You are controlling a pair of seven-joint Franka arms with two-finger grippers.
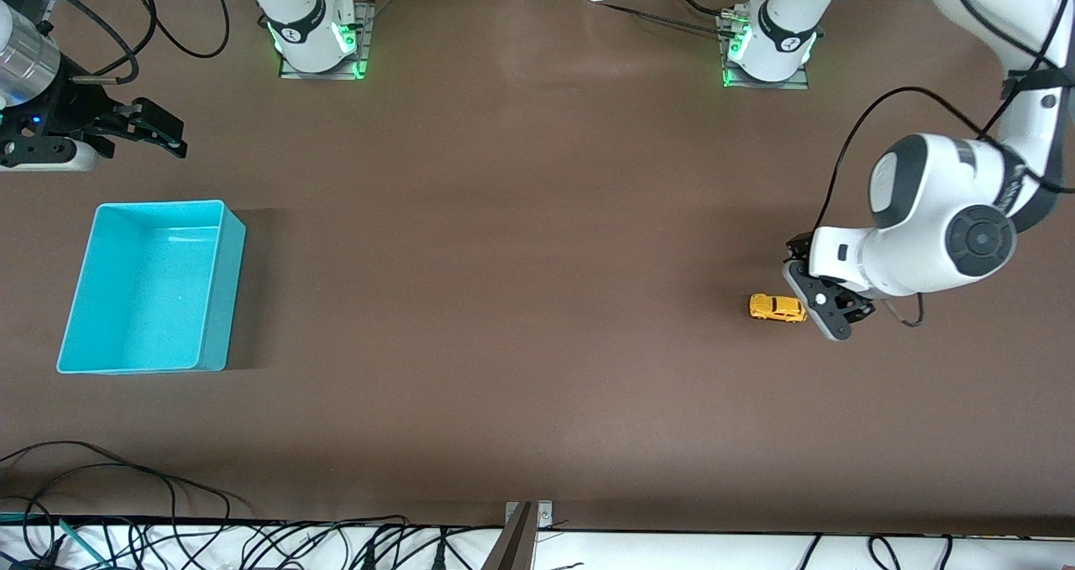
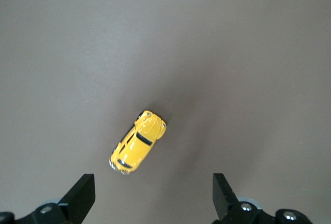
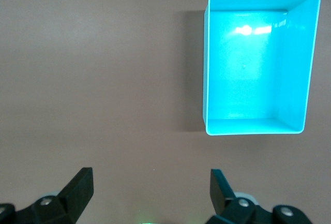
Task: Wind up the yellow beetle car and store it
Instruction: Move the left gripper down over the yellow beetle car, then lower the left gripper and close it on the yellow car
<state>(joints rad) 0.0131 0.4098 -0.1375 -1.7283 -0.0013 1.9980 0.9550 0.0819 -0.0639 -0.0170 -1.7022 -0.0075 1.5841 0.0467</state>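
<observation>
My left gripper needs to grip the yellow beetle car, taking both sides (image 1: 776, 308) (image 2: 141, 142) beside its windshield, and the car's hood will stick out ahead of the fingers.
The yellow beetle car (image 1: 777, 308) stands on its wheels on the brown table toward the left arm's end. My left gripper (image 1: 827, 305) hangs near it, well above the table, open, with nothing between its fingers. In the left wrist view the car (image 2: 137, 142) lies ahead of the gripper (image 2: 153, 198), slanted and closer to one finger (image 2: 81, 195), touching neither. My right gripper (image 1: 164, 131) waits open and empty above the table at the right arm's end; the right wrist view shows its gripper (image 3: 151, 193) over bare table.
An empty teal bin (image 1: 225, 293) sits at the right arm's end, nearer the front camera than the right gripper; it also shows in the right wrist view (image 3: 205, 79). Loose cables (image 1: 126, 503) run along the table's near edge. Both arm bases stand at the back.
</observation>
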